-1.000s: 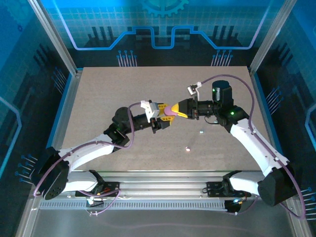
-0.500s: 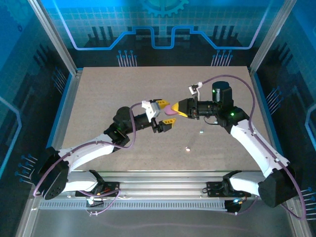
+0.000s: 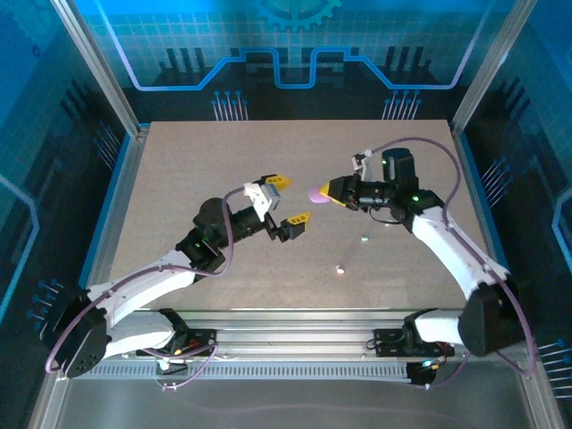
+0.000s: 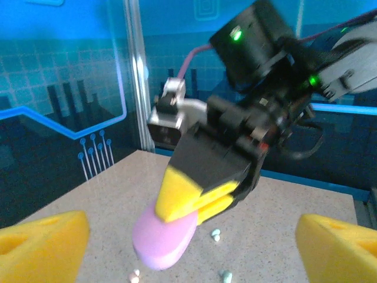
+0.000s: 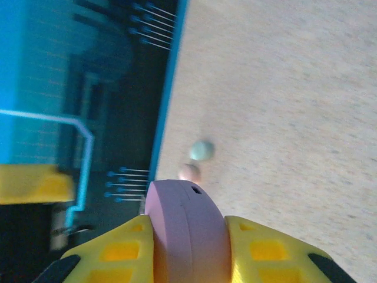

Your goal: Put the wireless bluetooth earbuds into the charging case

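The pink oval charging case, still held above the table's middle, will be released by my right gripper on the bare table (image 3: 300, 198) to the right of my left gripper's yellow fingertips.
My right gripper (image 3: 329, 190) is shut on a pink oval charging case (image 3: 315, 193), held above the middle of the table. In the right wrist view the case (image 5: 185, 227) is pinched between the yellow fingers (image 5: 118, 254), its seam closed. My left gripper (image 3: 288, 198) stands open just left of the case, apart from it. The left wrist view faces the case (image 4: 164, 239) and the right gripper (image 4: 197, 191). Tiny earbuds lie on the table: a pale green one (image 3: 365, 239) and a pinkish one (image 3: 340, 269). Two earbuds, greenish (image 5: 201, 150) and pinkish (image 5: 189, 172), show past the case.
The speckled table (image 3: 179, 179) has a blue-lit enclosure on all sides, with metal posts at the corners. More small earbuds (image 4: 216, 235) lie on the surface below the held case. Both arm bases sit at the near edge.
The left gripper has let go of the case, opened wide and drawn back to the left. The right gripper has kept the case and shifted slightly up and right.
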Controlling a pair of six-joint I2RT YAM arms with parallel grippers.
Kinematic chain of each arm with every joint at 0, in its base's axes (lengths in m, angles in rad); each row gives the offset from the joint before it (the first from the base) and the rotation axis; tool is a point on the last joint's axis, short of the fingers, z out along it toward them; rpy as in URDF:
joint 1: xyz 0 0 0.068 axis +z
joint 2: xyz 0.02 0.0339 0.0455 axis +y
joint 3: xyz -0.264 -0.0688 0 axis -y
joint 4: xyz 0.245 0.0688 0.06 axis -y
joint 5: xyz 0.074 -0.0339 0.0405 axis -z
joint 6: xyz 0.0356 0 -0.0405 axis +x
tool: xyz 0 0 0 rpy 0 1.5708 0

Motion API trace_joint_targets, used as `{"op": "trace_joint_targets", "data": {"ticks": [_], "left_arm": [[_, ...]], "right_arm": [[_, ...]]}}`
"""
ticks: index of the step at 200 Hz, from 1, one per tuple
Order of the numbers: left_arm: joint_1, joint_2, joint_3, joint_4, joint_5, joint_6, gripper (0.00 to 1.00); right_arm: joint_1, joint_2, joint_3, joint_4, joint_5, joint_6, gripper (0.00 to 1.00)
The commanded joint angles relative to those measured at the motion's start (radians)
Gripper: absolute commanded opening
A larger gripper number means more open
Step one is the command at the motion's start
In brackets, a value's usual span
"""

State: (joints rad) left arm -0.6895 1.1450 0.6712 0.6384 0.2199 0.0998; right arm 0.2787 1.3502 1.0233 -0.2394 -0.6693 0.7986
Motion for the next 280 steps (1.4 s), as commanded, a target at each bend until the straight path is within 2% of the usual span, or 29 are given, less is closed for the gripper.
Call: {"op": "trace_joint_targets", "data": {"ticks": [1, 20, 43, 103, 132, 181, 232, 280], "left_arm": [[0.0, -0.031, 0.023, -0.104, -0.112, -0.046, 0.99], [0.01, -0.033, 0.083, -0.249, -0.189, -0.109, 0.99], [0.035, -0.026, 0.15, -0.391, -0.257, -0.191, 0.99], [0.16, -0.046, 0.166, -0.516, -0.23, -0.323, 0.99], [0.17, -0.059, 0.152, -0.513, -0.227, -0.325, 0.99], [0.172, -0.057, 0.151, -0.514, -0.229, -0.321, 0.99], [0.177, -0.055, 0.159, -0.533, -0.243, -0.333, 0.99], [0.18, -0.052, 0.163, -0.534, -0.245, -0.344, 0.99]], "right_arm": [[-0.01, 0.138, 0.057, -0.094, 0.086, -0.085, 0.06], [-0.004, 0.245, 0.087, -0.077, 0.158, -0.088, 0.07], [0.006, 0.38, 0.144, -0.039, 0.164, -0.068, 0.07], [0.075, 0.711, 0.429, -0.11, 0.197, -0.084, 0.1], [0.084, 0.824, 0.549, -0.154, 0.195, -0.081, 0.12], [0.089, 0.916, 0.631, -0.191, 0.21, -0.085, 0.16], [0.089, 0.908, 0.639, -0.24, 0.262, -0.107, 0.34], [0.089, 0.899, 0.654, -0.28, 0.282, -0.135, 0.43]]}}
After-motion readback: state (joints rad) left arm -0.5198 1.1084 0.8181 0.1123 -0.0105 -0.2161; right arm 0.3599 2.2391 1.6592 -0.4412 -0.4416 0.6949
